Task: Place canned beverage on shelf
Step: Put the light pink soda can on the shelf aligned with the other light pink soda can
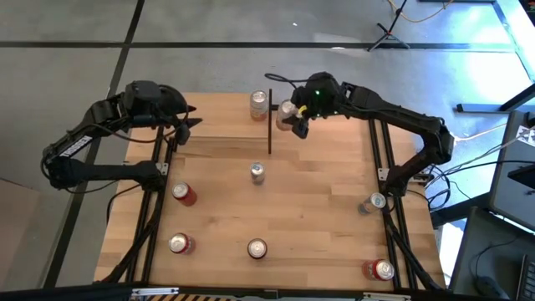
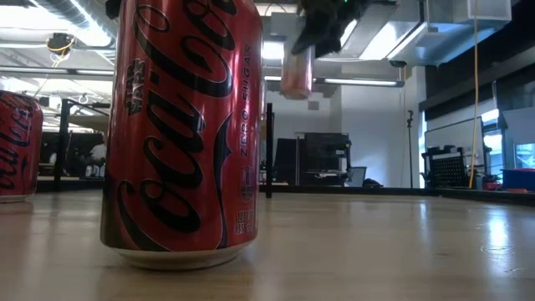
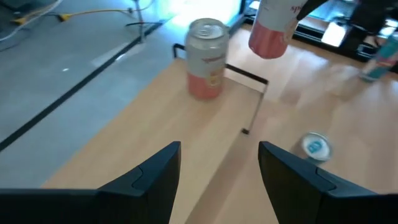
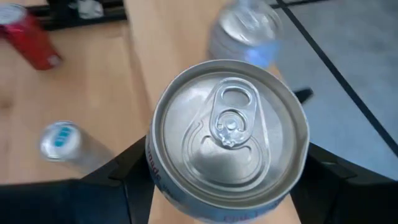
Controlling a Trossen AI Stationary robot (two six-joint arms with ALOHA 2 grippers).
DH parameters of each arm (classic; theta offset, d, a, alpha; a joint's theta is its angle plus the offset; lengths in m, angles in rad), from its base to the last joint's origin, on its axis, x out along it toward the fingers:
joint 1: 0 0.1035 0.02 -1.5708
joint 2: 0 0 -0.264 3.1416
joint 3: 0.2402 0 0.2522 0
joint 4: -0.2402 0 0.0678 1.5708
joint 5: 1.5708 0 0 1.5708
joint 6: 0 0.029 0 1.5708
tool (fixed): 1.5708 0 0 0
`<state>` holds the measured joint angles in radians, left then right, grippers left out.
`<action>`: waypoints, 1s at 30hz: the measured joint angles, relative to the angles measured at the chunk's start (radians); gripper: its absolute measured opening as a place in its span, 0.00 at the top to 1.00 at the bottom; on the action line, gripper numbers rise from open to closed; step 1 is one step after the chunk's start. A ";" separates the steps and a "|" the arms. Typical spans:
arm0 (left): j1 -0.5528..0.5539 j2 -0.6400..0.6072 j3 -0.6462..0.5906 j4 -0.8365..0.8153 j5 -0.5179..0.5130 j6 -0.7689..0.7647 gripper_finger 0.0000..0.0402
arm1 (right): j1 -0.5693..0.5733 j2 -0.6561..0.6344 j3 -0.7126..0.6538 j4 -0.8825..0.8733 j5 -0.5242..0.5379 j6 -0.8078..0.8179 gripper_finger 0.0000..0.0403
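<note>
My right gripper is holding its can. I will let go of it on the shelf (image 1: 256, 126) just in front of the standing pink-and-silver can.
The shelf (image 1: 219, 125), a small raised light-wood board with thin black posts (image 1: 269, 125), stands at the table's far middle. A pink-and-silver can (image 1: 259, 104) stands upright on its far right part and also shows in the left wrist view (image 3: 205, 59). My right gripper (image 1: 294, 119) is just right of the shelf's right end, shut on a second pink-and-silver can (image 1: 287, 110) held high in the low view (image 2: 297, 71). My left gripper (image 1: 182, 125) is open and empty at the shelf's left end, its fingers (image 3: 155, 174) pointing along the shelf. My right gripper pinches the can's side wall just below the top rim (image 4: 154, 168) between its two fingers, one on each opposite side. The fingers come from above, pointing down. The can hangs below them about upright, top up, lifted clear of the table and shelf (image 2: 297, 79).
Red cans stand at the left (image 1: 184, 194), the near left (image 1: 180, 244), the near middle (image 1: 257, 249) and the near right (image 1: 380, 269). Silver cans stand at the middle (image 1: 257, 173) and the right (image 1: 372, 203). Black frame rails (image 1: 389, 217) run along both sides.
</note>
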<state>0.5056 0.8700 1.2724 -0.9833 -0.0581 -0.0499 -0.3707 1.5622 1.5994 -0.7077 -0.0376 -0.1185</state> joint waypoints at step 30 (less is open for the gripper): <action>0.000 -0.002 0.000 0.079 0.255 0.044 0.48 | 0.085 0.367 0.356 0.006 0.047 0.006 0.33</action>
<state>0.5053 0.8679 1.2720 -0.9041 0.1967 -0.0059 -0.2862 1.9287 1.9556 -0.7013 0.0090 -0.1125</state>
